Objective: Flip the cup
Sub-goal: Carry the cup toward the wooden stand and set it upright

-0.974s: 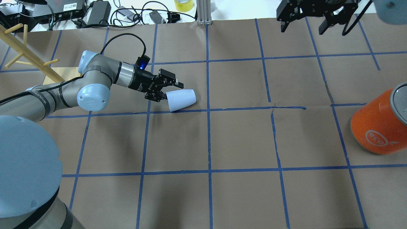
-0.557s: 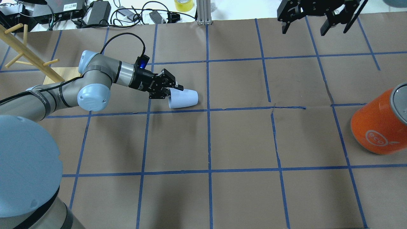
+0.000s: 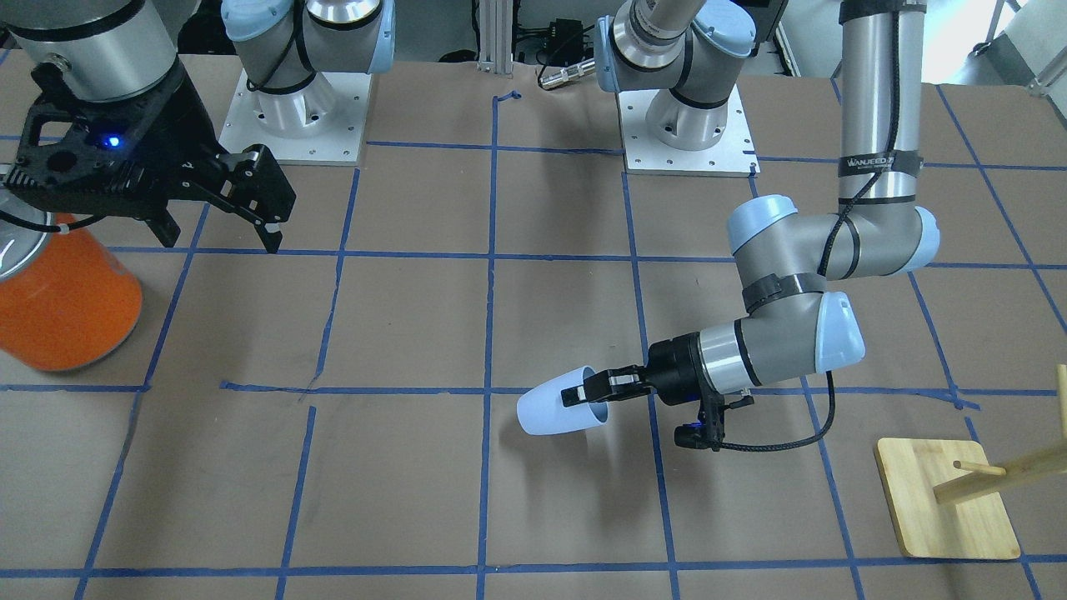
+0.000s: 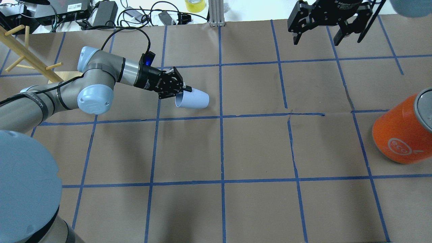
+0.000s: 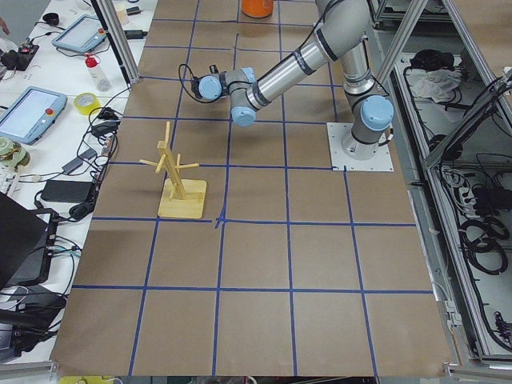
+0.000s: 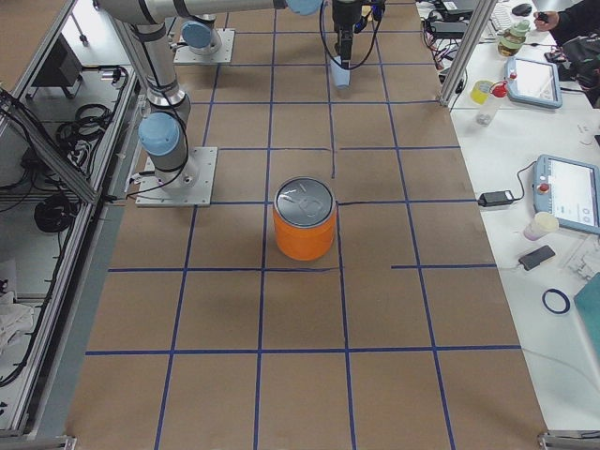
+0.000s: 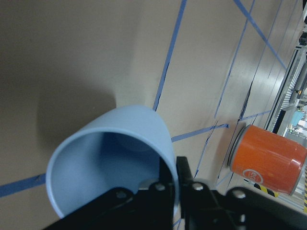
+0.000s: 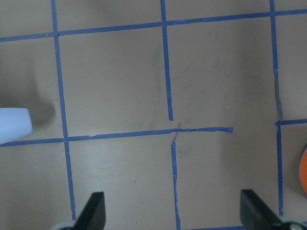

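Observation:
My left gripper needs to release the pale blue cup in the taped square [image 3: 760,510] next to the wooden peg rack.
The small pale blue cup [image 4: 195,100] lies on its side in the air, just above the brown paper, rim toward my left arm and base pointing right. My left gripper [image 4: 183,91] is shut on the cup's rim, one finger inside and one outside. The front view shows the cup [image 3: 550,412] in the left gripper [image 3: 585,393] with its shadow below. The left wrist view looks into the cup's open mouth [image 7: 115,163]. My right gripper [image 4: 316,40] is open and empty, high over the far right of the table; its view shows the cup's base [image 8: 13,125].
A large orange can with a silver lid [image 4: 401,135] stands at the right edge, and shows in the front view [image 3: 62,308]. A wooden peg rack on a square base [image 4: 32,64] stands at the far left. Cables and boxes lie beyond the table's far edge.
My left gripper has shut on the cup's rim and raised the cup off the paper, shifting slightly toward the far side. My right gripper has drifted slightly left.

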`<state>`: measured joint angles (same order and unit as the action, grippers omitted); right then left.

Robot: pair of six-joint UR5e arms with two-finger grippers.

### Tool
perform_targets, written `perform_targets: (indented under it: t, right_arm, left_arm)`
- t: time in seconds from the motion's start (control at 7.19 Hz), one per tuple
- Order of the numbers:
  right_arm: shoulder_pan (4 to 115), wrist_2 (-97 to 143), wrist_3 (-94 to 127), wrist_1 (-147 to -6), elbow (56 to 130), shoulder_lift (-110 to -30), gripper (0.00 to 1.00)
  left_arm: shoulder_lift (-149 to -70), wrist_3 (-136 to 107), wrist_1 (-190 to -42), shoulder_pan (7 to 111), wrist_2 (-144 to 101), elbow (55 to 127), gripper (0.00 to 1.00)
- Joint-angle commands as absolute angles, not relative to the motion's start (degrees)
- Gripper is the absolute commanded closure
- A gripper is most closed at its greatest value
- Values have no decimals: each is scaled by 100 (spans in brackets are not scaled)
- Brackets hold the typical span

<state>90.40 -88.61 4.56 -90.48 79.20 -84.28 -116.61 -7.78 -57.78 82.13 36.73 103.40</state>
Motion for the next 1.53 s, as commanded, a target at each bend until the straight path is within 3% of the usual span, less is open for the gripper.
perform_targets:
  t: [0.0, 0.7, 1.11, 1.39]
  right_arm:
    - [9035, -8851, 457, -9079, 7928, -8429, 0]
    - [9035, -8859, 466, -9079, 7936, -8429, 0]
    - [9035, -8859, 466, -9079, 7937, -8429, 0]
    - [9035, -8859, 457, -9079, 7937, -8429, 0]
  left_arm:
    - [-11305, -1537, -5686, 8218, 4144, 10109, 100]
    - [-11109, 161, -5931, 8568, 8675, 9538, 100]
    - [-11389, 1247, -5881, 8569, 9140, 9273, 100]
    - [-11767, 1675, -5889, 8569, 9193, 8722, 100]
